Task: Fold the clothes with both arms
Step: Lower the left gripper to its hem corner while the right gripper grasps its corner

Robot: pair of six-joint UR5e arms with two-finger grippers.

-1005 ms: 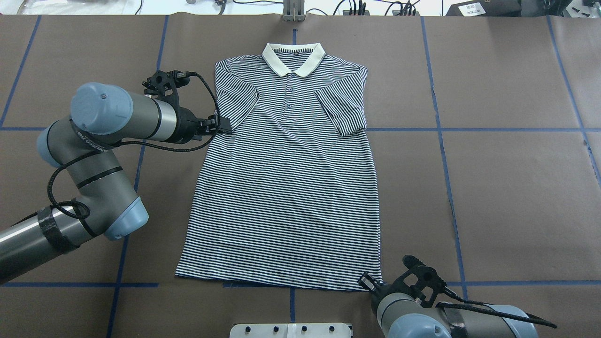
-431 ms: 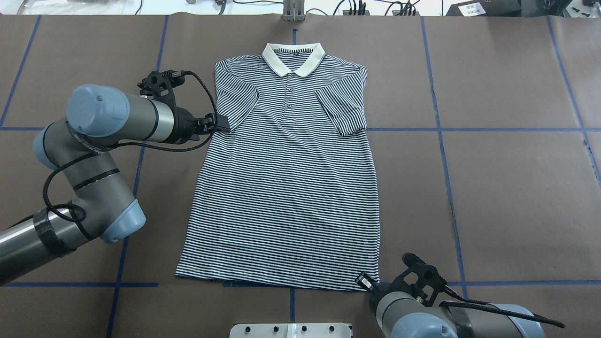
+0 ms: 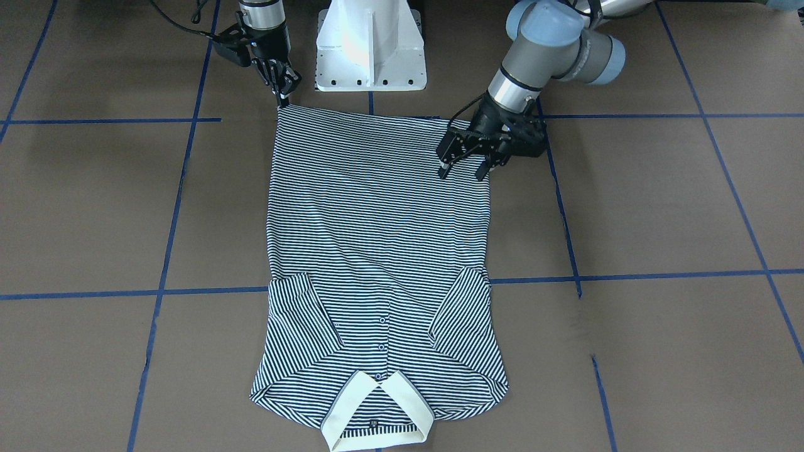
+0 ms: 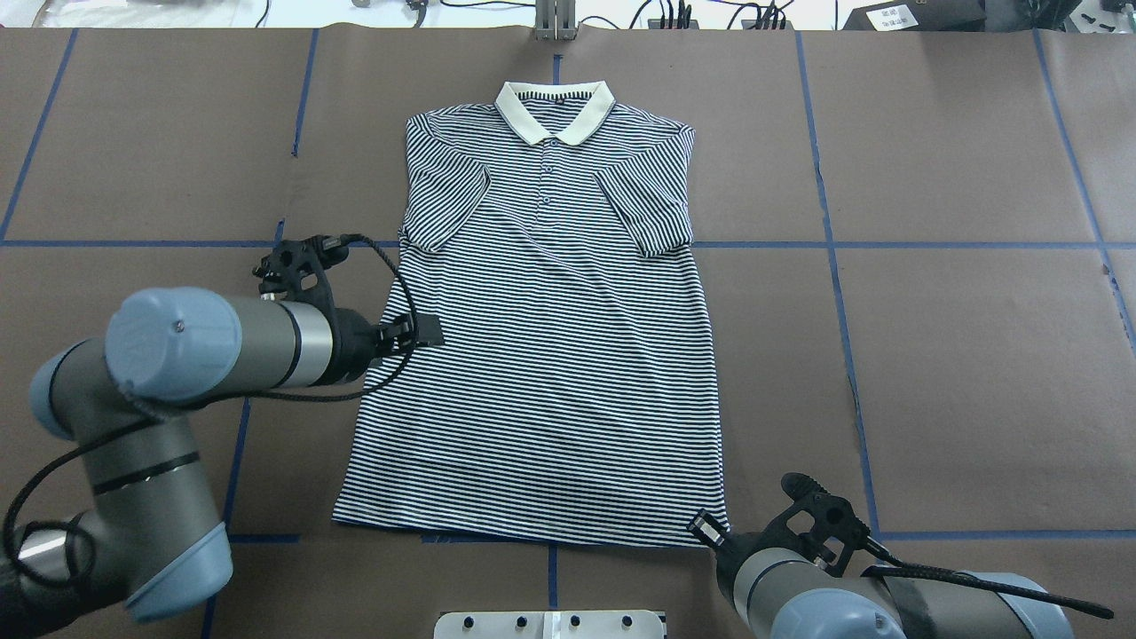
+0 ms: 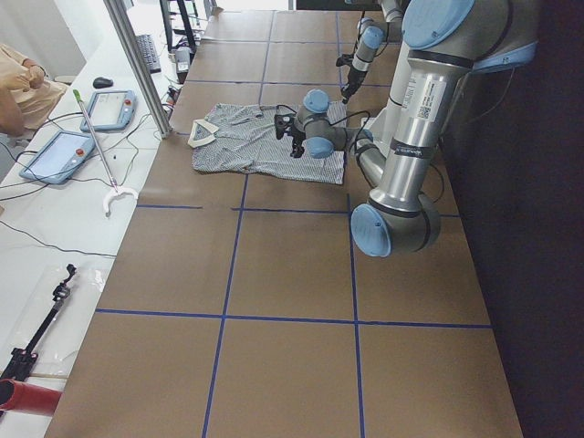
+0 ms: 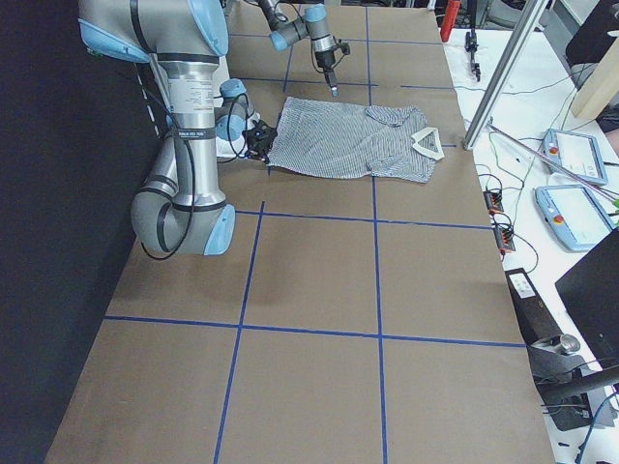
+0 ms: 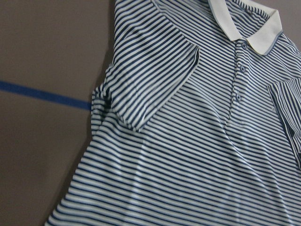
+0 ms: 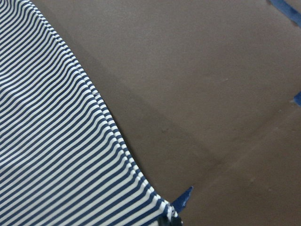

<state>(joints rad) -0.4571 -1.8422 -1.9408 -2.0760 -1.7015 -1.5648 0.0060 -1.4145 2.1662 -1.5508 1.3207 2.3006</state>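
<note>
Next, I close my left gripper on the free hem corner (image 3: 472, 123) of the striped polo shirt, across from the hem corner that my right gripper holds.
The striped polo shirt (image 4: 550, 355) lies flat on the brown table, cream collar (image 4: 555, 111) at the far side and both sleeves folded in over the chest. My left gripper (image 4: 430, 330) hovers over the shirt's left edge at mid-body. In the front view it (image 3: 462, 172) is open, fingers spread, holding nothing. My right gripper (image 3: 281, 97) is at the near right hem corner, its fingers pinched together on the cloth. The right wrist view shows that hem corner (image 8: 162, 212) at a black fingertip. The left wrist view shows the folded left sleeve (image 7: 150, 89) and the button placket.
The white pedestal base (image 3: 370, 44) stands just behind the shirt's hem. Blue tape lines (image 4: 887, 245) cross the brown table cover. Beyond the table's far edge are an aluminium post (image 5: 137, 64), tablets (image 5: 55, 155) and cables.
My left arm has moved from the folded left sleeve back toward the robot along the shirt's left edge, to mid-body. My right gripper has shifted slightly right at the hem corner.
</note>
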